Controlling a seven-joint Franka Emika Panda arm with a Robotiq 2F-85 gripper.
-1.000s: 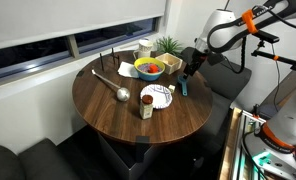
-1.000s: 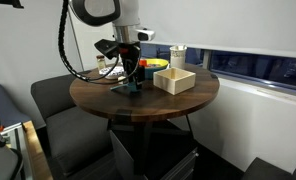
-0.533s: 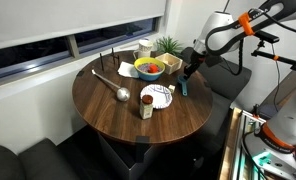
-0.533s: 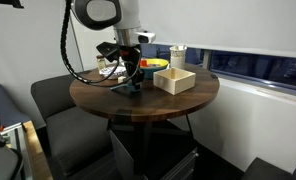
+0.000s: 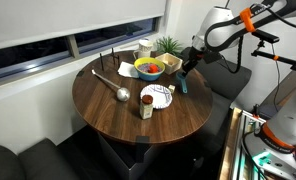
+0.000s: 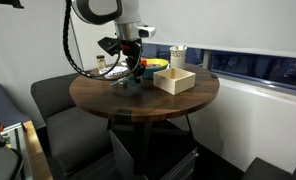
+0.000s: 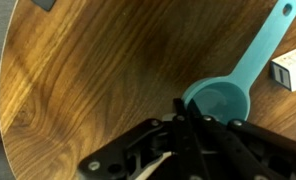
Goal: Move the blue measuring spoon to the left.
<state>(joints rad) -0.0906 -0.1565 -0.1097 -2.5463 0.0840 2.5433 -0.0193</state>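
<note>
Next, I release the blue measuring spoon on the table (image 5: 127,79) between the silver ladle and the big bowl.
The blue measuring spoon (image 7: 233,90) is held just above the round wooden table (image 7: 78,80). Its bowl is right at my fingertips and its handle runs away to the upper right. My gripper (image 7: 184,108) is shut, its two fingers pressed together on the near rim of the spoon's bowl. In both exterior views the gripper (image 5: 185,70) (image 6: 135,72) points down at the table's edge. The blue spoon (image 5: 184,86) (image 6: 131,84) shows just under it. The spoon no longer rests on the wood.
A silver ladle (image 5: 113,85) lies mid-table, beside a patterned plate (image 5: 156,96) and a small carton (image 5: 146,110). Behind stand a bowl of small multicoloured beads with a red-orange block on top (image 5: 149,68), a wooden box (image 6: 174,80) and a plant (image 5: 168,45). A white box (image 7: 291,68) sits near the spoon's handle.
The jaws have gone from open to shut around the spoon's bowl rim. The wrist has risen slightly above the table edge.
</note>
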